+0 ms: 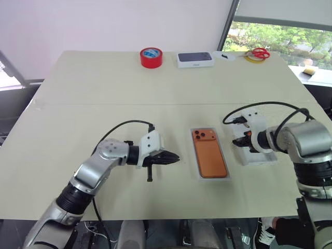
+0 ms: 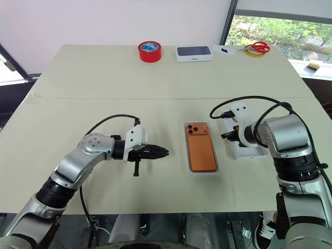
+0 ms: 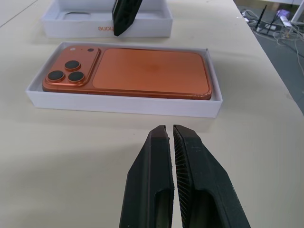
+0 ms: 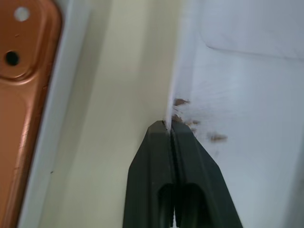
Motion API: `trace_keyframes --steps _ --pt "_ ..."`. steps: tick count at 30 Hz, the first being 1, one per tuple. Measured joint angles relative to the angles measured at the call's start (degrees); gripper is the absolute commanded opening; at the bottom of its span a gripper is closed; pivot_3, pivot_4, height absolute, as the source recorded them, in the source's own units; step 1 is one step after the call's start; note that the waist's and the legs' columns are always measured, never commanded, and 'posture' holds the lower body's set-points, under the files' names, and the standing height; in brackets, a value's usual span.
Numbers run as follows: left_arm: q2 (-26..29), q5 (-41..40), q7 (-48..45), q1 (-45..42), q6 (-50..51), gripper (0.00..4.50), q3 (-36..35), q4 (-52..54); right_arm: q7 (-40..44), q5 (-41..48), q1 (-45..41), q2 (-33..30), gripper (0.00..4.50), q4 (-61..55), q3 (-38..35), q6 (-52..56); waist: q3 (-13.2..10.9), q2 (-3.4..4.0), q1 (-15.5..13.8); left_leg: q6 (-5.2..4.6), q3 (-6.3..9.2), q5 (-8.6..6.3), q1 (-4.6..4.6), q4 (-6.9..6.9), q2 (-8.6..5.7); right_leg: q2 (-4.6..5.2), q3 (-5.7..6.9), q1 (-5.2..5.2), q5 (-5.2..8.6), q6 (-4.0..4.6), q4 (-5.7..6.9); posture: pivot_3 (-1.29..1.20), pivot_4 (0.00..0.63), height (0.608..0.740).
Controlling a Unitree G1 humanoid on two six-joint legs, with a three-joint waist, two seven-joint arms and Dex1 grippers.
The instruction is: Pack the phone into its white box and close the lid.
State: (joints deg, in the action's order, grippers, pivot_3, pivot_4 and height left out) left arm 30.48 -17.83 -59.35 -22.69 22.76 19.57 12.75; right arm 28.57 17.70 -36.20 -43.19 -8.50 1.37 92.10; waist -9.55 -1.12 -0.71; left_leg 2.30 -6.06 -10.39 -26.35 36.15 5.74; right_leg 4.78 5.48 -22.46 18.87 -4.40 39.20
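I will let go with my right gripper once it has brought the white lid over to the phone's box; the lid should then go over the orange phone (image 1: 210, 153), closing the shallow white box.
The orange phone (image 1: 209, 153) lies camera side up inside the shallow white box (image 3: 118, 104) at the middle of the table. Just to its right sits the white lid (image 1: 258, 158), its hollow side up. My right gripper (image 1: 239, 141) points down at the lid's wall nearest the phone. In the right wrist view the gripper (image 4: 169, 124) is shut with that thin wall (image 4: 176, 57) pinched between its tips. My left gripper (image 1: 176, 157) hovers left of the box, pointing at it, shut and holding nothing (image 3: 169, 128).
Along the far edge stand a red tape roll (image 1: 151, 57), a white box with a dark phone picture (image 1: 195, 59), a small white card (image 1: 224, 55), and red scissors (image 1: 259, 53) on a yellow ring. The table's right edge runs well to the right of the lid.
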Motion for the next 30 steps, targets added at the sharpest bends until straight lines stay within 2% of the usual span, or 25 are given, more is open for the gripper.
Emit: trace_keyframes --steps 4,8,11,13,15,17,19,20,25,30 --pt "-0.5 1.0 0.7 0.7 -1.2 0.25 0.0 0.0 -2.1 1.9 -0.3 2.0 0.06 2.4 -4.5 0.0 0.0 0.0 0.0 0.0 -0.02 0.0 0.0 -0.01 0.0 0.0 0.0 -0.01 0.0 0.0 0.01 0.0 0.15 0.73" --pt "-0.5 1.3 2.7 1.9 -1.8 0.25 -1.5 -0.9 -5.0 8.2 -5.3 4.3 0.06 6.5 -15.4 0.0 -0.1 0.11 0.1 0.0 -0.05 0.01 0.01 -0.03 0.03 -0.02 -0.02 -0.06 0.0 0.0 0.06 0.0 0.15 0.73" --pt "-0.4 1.0 4.9 1.9 -1.7 0.25 -5.4 -2.3 -7.5 21.6 -9.4 4.7 0.06 7.7 -23.2 0.0 -0.1 0.11 0.2 0.0 -0.05 0.0 0.01 -0.04 0.05 -0.03 -0.02 -0.05 0.0 0.0 0.05 0.0 0.15 0.73" --pt "-0.2 1.0 6.1 1.8 -1.7 0.25 -7.9 -4.1 -11.9 36.6 -10.6 6.0 0.06 7.9 -27.0 0.0 -0.1 0.11 0.1 -0.01 -0.04 0.0 0.02 -0.05 0.06 -0.03 -0.02 -0.02 0.0 0.0 0.05 0.0 0.15 0.73" --pt "0.1 1.0 6.7 1.8 -1.7 0.25 -9.0 -5.5 -17.1 48.3 -10.7 7.8 0.06 7.9 -27.7 0.0 -0.1 0.11 0.1 -0.01 -0.05 0.0 0.02 -0.04 0.06 -0.03 -0.02 -0.02 0.0 0.0 0.05 0.0 0.15 0.73" --pt "0.0 1.1 7.0 0.7 -1.8 0.25 -9.7 -7.4 -28.8 69.7 -7.3 8.6 0.06 6.5 -23.9 -5.1 -0.1 0.1 0.0 -0.02 -0.03 0.0 0.0 -0.02 0.07 -0.04 0.0 -0.01 0.0 0.0 0.05 0.0 0.15 0.73" --pt "0.3 1.1 7.0 -0.1 -1.9 0.25 -10.4 -8.6 -39.0 85.3 -1.7 8.4 0.06 2.5 -16.9 -12.9 -0.1 0.08 -0.2 -0.08 -0.02 -0.03 -0.06 0.04 0.06 -0.02 0.02 0.01 -0.01 -0.02 0.01 0.0 0.15 0.73" --pt "0.3 1.1 7.0 -0.5 -2.0 0.25 -10.7 -9.3 -42.2 89.2 0.6 9.3 0.06 0.4 -14.1 -15.8 -0.1 0.08 -0.1 -0.09 -0.04 -0.04 -0.07 0.05 0.05 -0.01 0.02 0.0 -0.02 -0.04 0.01 0.0 0.15 0.73" --pt "0.3 1.1 6.5 -2.1 -3.0 0.25 -11.2 -10.1 -53.6 93.4 9.2 20.9 0.06 -7.6 -6.7 -28.1 -0.1 0.09 0.1 -0.09 -0.02 -0.04 -0.06 0.01 0.06 -0.04 0.0 -0.05 -0.05 -0.09 0.04 0.0 0.15 0.73" --pt "0.0 1.1 6.9 -2.2 -3.2 0.25 -11.5 -10.1 -61.1 93.9 17.6 25.0 0.06 -14.2 -2.8 -35.5 0.0 0.07 0.0 -0.09 0.01 -0.05 -0.07 0.03 0.06 -0.02 0.0 0.0 -0.05 -0.09 0.0 0.0 0.15 0.73"
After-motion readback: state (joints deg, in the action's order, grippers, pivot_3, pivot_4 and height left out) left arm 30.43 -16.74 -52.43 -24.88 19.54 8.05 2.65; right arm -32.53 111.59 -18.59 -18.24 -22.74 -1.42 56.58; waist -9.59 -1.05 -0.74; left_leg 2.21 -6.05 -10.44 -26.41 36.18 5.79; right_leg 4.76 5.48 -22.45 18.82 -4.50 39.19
